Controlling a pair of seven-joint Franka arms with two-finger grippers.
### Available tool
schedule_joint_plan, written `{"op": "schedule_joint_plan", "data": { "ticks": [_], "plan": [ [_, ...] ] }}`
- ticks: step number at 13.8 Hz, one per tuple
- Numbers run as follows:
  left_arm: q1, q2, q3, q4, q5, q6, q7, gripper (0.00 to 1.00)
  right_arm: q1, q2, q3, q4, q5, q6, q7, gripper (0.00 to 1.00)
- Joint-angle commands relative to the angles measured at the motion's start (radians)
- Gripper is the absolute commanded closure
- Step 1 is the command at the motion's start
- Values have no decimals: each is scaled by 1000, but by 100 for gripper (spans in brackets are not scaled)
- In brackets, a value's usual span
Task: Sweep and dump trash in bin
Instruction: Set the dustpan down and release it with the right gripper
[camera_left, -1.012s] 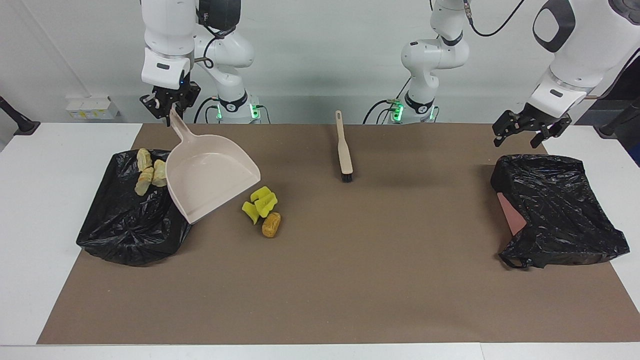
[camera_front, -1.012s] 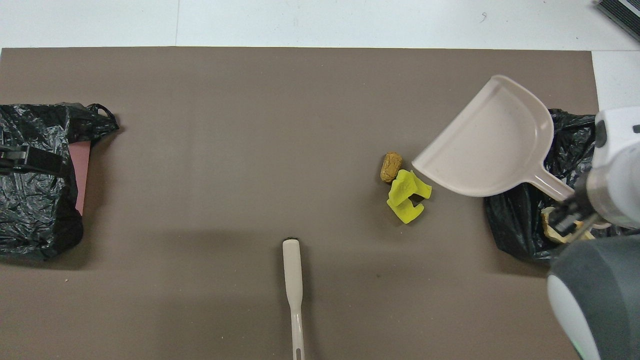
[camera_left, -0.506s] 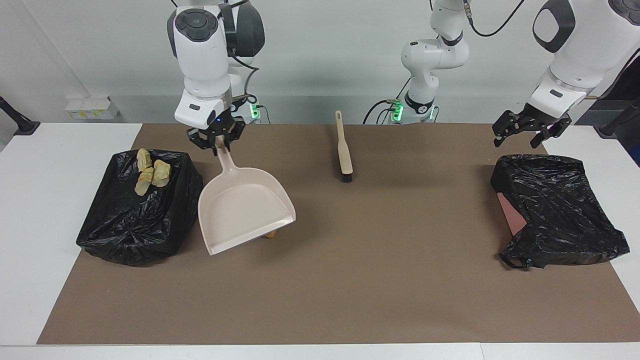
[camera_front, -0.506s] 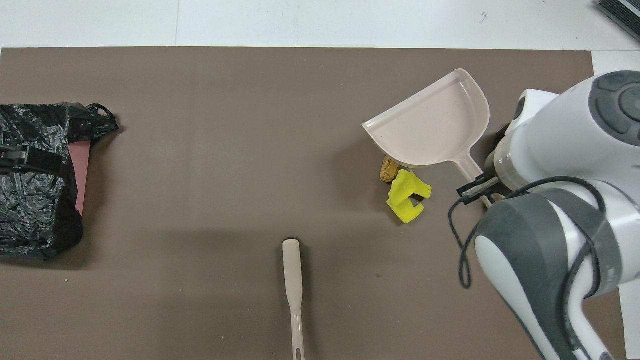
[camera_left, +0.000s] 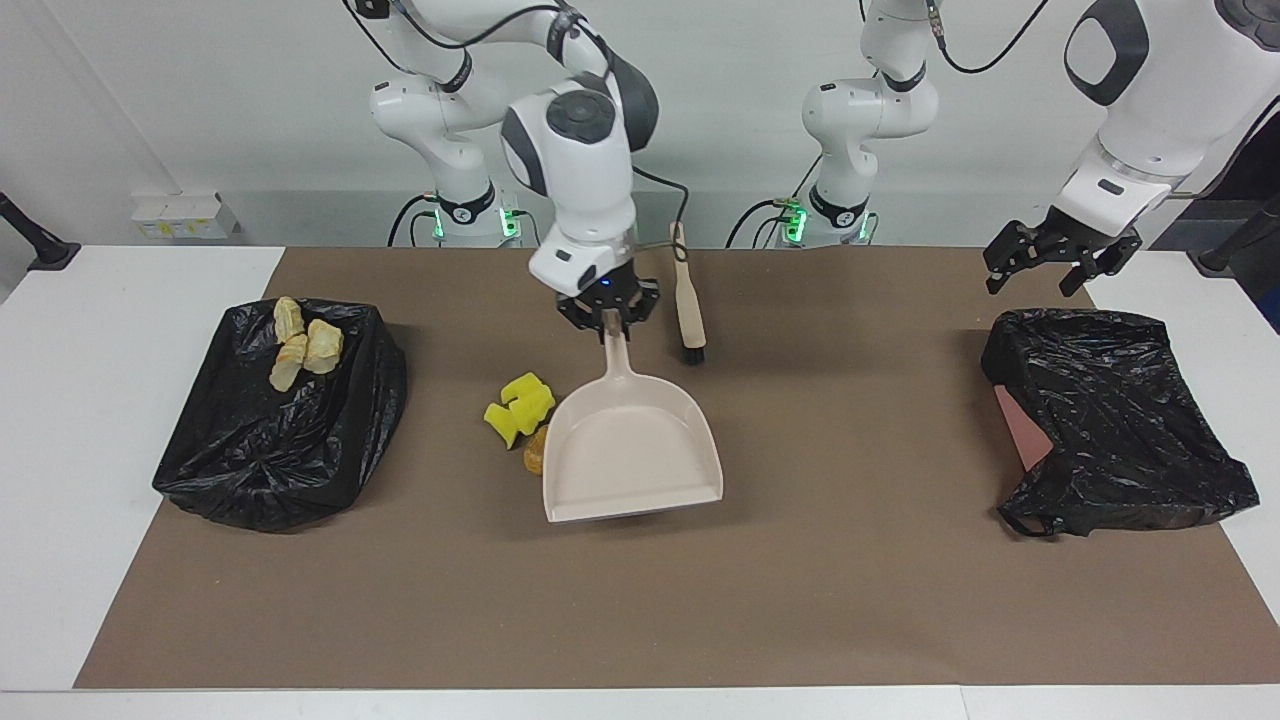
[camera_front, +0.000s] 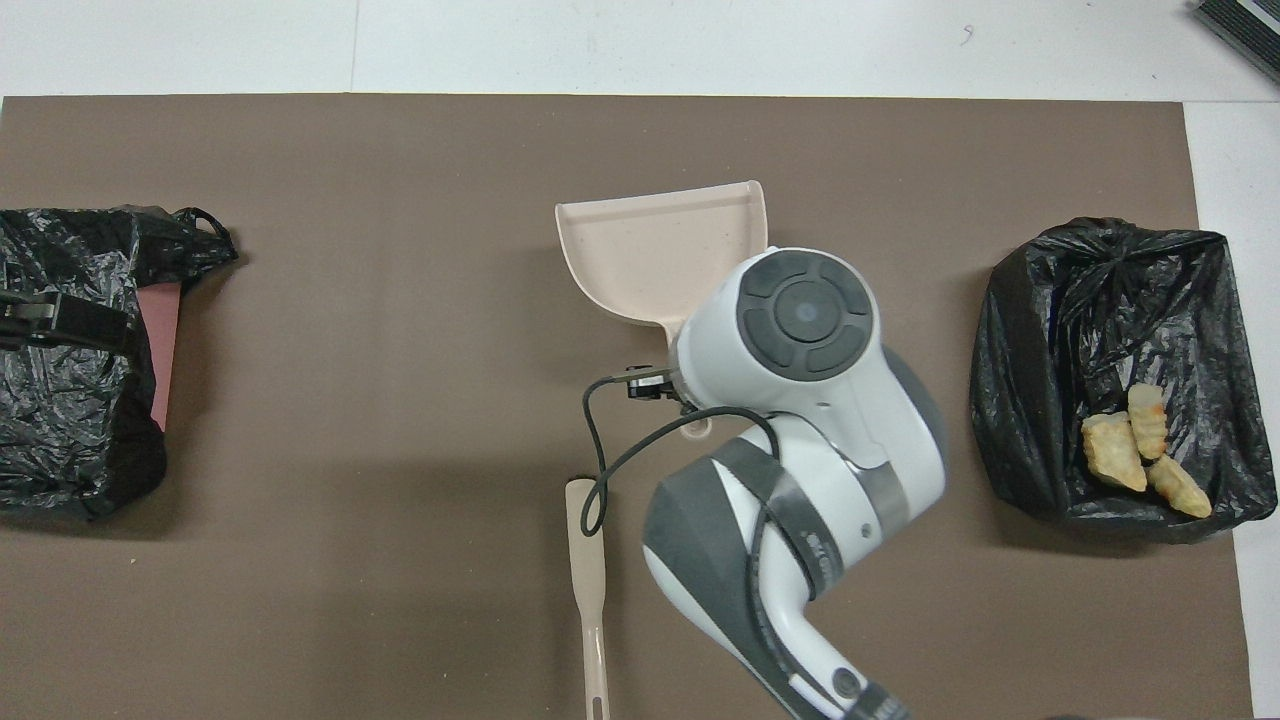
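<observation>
My right gripper will let go of the beige dustpan on the brown mat straight (camera_front: 567, 274) beyond the beige brush.
My right gripper (camera_left: 607, 322) is shut on the handle of the beige dustpan (camera_left: 630, 450). It holds the pan tilted, lip low over the mat, beside the trash. Yellow sponge pieces (camera_left: 520, 404) and a brown roll (camera_left: 535, 456) lie on the mat against the pan's side toward the right arm's end; the pan partly hides the roll. In the overhead view the right arm covers them, and the dustpan (camera_front: 660, 250) shows. Three tan chunks (camera_left: 300, 344) (camera_front: 1140, 455) lie in the black-bagged bin (camera_left: 250, 450) (camera_front: 1090, 300). My left gripper (camera_left: 1050, 262) waits open above a second black-bagged bin (camera_left: 1120, 420).
The beige brush (camera_left: 688, 300) with black bristles lies on the mat near the robots, just beside my right gripper; its handle shows in the overhead view (camera_front: 588, 560). The brown mat (camera_left: 800, 600) covers most of the table. The second bin (camera_front: 70, 400) stands at the left arm's end.
My right arm has carried the dustpan from over the bin, across the trash pile, toward the middle of the table and lowered it. The left arm has not moved.
</observation>
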Motion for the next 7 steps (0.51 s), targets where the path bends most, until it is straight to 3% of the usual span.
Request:
{"op": "schedule_joint_plan", "data": {
  "ticks": [1, 3, 7],
  "plan": [
    [4, -1, -4, 0, 8, -10, 13, 0, 75, 167, -10, 182, 5, 24, 135, 100],
    [6, -4, -4, 0, 8, -16, 23, 0, 129, 268, -12, 262, -90, 49, 181, 100],
    [4, -4, -4, 0, 8, -13, 29, 0, 137, 326, -7, 244, -115, 173, 195, 98]
  ]
}}
